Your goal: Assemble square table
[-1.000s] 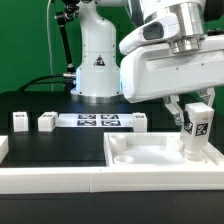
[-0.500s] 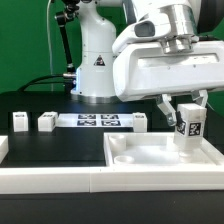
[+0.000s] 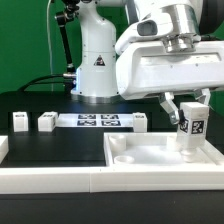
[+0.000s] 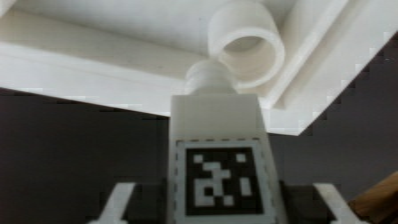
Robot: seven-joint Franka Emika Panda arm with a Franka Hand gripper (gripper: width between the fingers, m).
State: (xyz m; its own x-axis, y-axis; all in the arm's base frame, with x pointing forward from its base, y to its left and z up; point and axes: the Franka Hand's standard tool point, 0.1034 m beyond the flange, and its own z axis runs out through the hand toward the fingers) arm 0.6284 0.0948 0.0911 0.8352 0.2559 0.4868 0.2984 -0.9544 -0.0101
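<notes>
Next, the gripper lets go of the white tagged leg upright in the round socket at the tabletop's front corner [image 3: 196, 155] [image 4: 253, 48] beside the leg's tip.
The white square tabletop [image 3: 150, 152] lies like a tray at the front right in the exterior view. My gripper [image 3: 190, 118] is shut on a white tagged leg [image 3: 192, 128] and holds it upright over the tabletop's corner at the exterior view's right, its lower end at the tray surface. In the wrist view the leg [image 4: 221, 150] sits between my fingers [image 4: 125, 200], its tip close to a round socket [image 4: 249, 45] in the tabletop's corner [image 4: 107, 60]. Two more legs [image 3: 19, 121] [image 3: 47, 121] lie end-on to the camera on the table at the exterior view's left.
The marker board [image 3: 98, 121] lies flat behind the tabletop. Another white block [image 3: 140, 122] stands at its end on the exterior view's right. A long low white border wall [image 3: 50, 178] runs along the front. The robot base [image 3: 97, 60] stands at the back.
The gripper with the leg shifted slightly sideways over the tabletop's corner. Nothing else moved.
</notes>
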